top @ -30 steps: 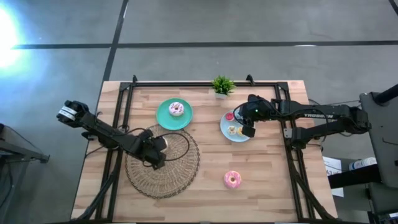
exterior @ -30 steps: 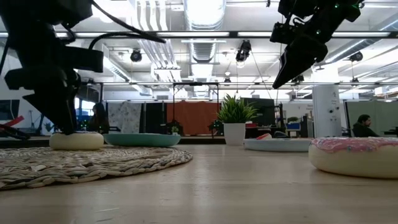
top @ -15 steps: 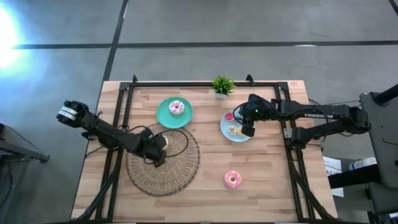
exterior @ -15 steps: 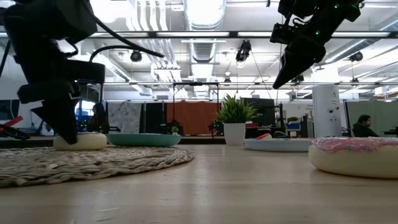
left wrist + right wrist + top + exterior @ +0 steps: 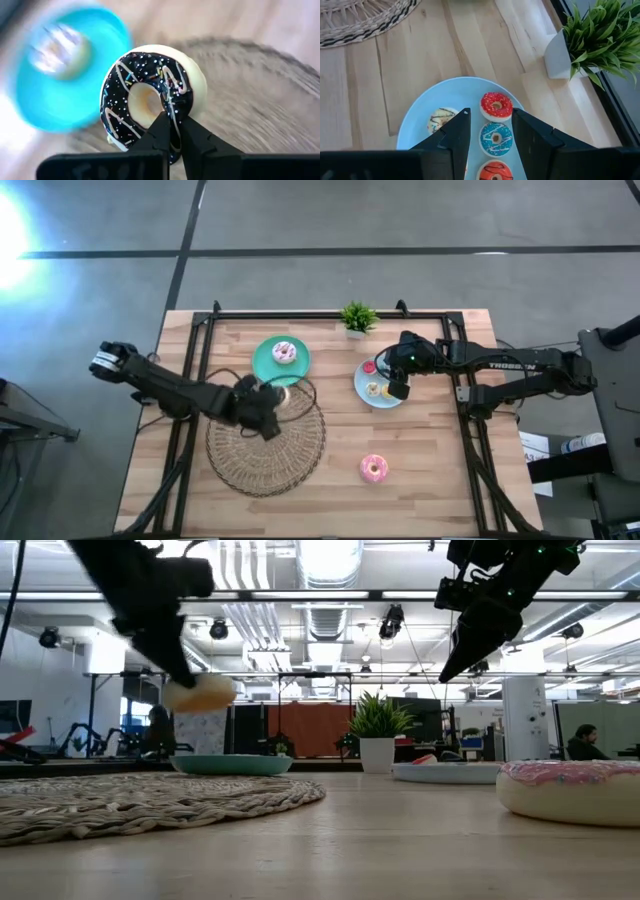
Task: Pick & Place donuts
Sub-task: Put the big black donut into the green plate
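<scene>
Next, I release the dark chocolate-iced donut, now hanging above the woven mat, from my left gripper on the teal plate point(image 5: 271, 370) point(image 5: 58, 92), against the near side of the pink-white sprinkled donut.
A dark chocolate-iced donut point(image 5: 150, 97) on a cream base hangs above the far part of the woven mat point(image 5: 265, 455), with my left gripper point(image 5: 174, 131) shut on it. In the low view this donut point(image 5: 200, 693) is well clear of the table. Just beyond stands the teal plate point(image 5: 260, 370), on which a pink-white sprinkled donut point(image 5: 284, 353) lies. My right gripper point(image 5: 491, 112) stands open above the light-blue plate point(image 5: 420, 125), which holds several tiny donuts; a small blue one point(image 5: 495, 138) lies between its fingers' line. A bright pink donut point(image 5: 374, 468) lies flat on the bare wood. My left gripper pinches the donut's ring point(image 5: 175, 112) on the side nearest the wrist. One finger point(image 5: 161, 125) stands at the hole's edge and the other point(image 5: 192, 132) on the outer rim. The donut is lifted clear and hangs tilted below the fingers.
A small potted plant point(image 5: 358, 317) stands at the far edge, between the two plates. A black frame rail point(image 5: 300, 313) runs along the table's far side. Bare wood lies near the front edge around the pink donut point(image 5: 570, 790).
My left gripper has shut on the dark donut where it lay on the mat. It has then risen and gone toward the far edge and the teal plate. The donut is now lifted clear of the mat and tilted.
</scene>
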Controlling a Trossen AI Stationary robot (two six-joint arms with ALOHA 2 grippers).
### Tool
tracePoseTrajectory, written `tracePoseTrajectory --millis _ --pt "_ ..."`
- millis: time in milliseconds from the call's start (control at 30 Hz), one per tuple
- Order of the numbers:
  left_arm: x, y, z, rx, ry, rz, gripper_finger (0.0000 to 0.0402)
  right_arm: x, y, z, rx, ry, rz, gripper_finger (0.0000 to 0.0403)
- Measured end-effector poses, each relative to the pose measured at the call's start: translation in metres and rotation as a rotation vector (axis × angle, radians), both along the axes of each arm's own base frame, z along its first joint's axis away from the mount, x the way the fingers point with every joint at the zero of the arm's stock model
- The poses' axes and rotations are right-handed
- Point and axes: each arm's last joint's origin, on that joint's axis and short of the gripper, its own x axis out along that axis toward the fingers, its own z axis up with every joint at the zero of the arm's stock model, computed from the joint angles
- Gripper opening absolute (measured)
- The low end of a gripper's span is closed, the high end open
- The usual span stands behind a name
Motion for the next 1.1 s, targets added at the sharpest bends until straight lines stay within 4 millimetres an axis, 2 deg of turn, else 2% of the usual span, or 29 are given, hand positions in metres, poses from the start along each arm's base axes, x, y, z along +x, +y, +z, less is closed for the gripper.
tracePoseTrajectory --millis 100,333,467,600,833,933,1100 --pt "0.003 0.025 0.001 0.058 0.040 0.054 0.0002 0.000 0.000 0.000 -0.002 -0.001 -0.004 0.0137" --pt "-0.005 0.095 -0.036 -0.040 0.148 0.173 0.0001 0.000 -0.001 0.000 -0.012 0.000 -0.026 0.0137" --pt "-0.011 0.119 -0.039 -0.037 0.165 0.232 0.0001 0.000 -0.001 0.000 0.006 -0.009 -0.049 0.0137" --pt "-0.012 0.129 -0.039 -0.014 0.178 0.209 0.0001 0.000 -0.001 0.000 0.018 -0.015 -0.064 0.0137" --pt "-0.009 0.134 -0.048 -0.041 0.146 0.206 0.0005 0.000 -0.001 0.000 0.019 -0.016 -0.065 0.0137" --pt "-0.009 0.134 -0.050 -0.041 0.156 0.208 0.0026 0.000 -0.001 0.000 0.020 -0.016 -0.063 0.0137" --pt "-0.009 0.134 -0.051 -0.033 0.158 0.214 0.0084 0.000 0.000 0.000 0.021 -0.015 -0.060 0.0137"
